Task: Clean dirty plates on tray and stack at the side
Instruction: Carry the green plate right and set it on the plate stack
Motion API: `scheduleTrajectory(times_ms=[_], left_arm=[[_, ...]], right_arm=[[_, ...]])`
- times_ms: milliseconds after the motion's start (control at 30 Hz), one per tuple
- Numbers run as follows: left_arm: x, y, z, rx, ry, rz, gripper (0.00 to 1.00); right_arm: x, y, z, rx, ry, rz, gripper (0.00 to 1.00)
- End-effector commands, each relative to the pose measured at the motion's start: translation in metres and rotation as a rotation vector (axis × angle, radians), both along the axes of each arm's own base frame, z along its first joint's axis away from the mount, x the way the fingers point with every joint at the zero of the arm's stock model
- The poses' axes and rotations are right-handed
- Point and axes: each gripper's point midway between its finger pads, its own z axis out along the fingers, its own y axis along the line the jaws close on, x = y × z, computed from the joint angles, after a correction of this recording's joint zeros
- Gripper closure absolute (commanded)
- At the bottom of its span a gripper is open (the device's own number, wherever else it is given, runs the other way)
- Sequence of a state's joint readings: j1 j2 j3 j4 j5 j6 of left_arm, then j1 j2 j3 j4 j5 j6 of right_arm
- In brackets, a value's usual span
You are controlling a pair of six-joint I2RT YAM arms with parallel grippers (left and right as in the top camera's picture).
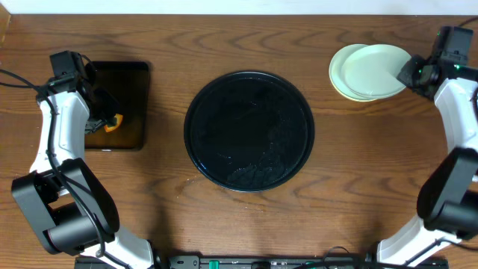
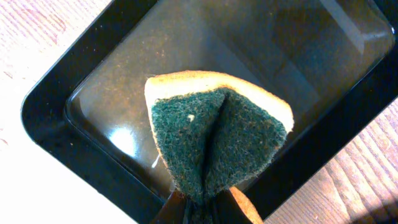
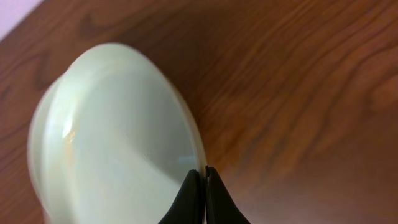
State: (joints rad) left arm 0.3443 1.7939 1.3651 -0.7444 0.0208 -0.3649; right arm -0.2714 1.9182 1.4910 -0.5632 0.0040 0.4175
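Observation:
My left gripper needs to release the green and yellow sponge in the near half of the rectangular black tray [image 1: 112, 124] [image 2: 186, 152].
The large round black tray [image 1: 249, 131] sits mid-table with no plate on it. A stack of plates [image 1: 370, 72] lies at the far right, a mint-blue one on top and a pale yellow one [image 1: 337, 75] showing beneath. My right gripper [image 1: 408, 73] is shut on the right rim of the top mint-blue plate [image 3: 118, 143]; its fingers [image 3: 204, 171] pinch the rim. My left gripper [image 1: 101, 123] is shut on a green and yellow sponge [image 2: 214, 134], held over the rectangular black tray [image 2: 56, 137].
The small rectangular black tray [image 1: 131, 75] lies at the far left under the left arm. Bare wooden table [image 1: 172, 209] lies around both trays. The table's back edge runs just behind the plate stack.

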Motion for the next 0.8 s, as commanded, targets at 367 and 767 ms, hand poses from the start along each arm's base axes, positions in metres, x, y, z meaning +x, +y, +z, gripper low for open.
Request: scheduleTrajectory(times_ms=[367,767], left_arm=[[-0.002,0.001,-0.003,0.001,0.009,-0.006,0.92],[0.009,0.007,-0.012,0.027,-0.031,-0.002,0.92]], right_arm=[[0.019,0.040,-0.033,0.161,-0.006,0.087,0.59],[-0.026,0.242,0.019,0.240,0.042,0.668,0.16]])
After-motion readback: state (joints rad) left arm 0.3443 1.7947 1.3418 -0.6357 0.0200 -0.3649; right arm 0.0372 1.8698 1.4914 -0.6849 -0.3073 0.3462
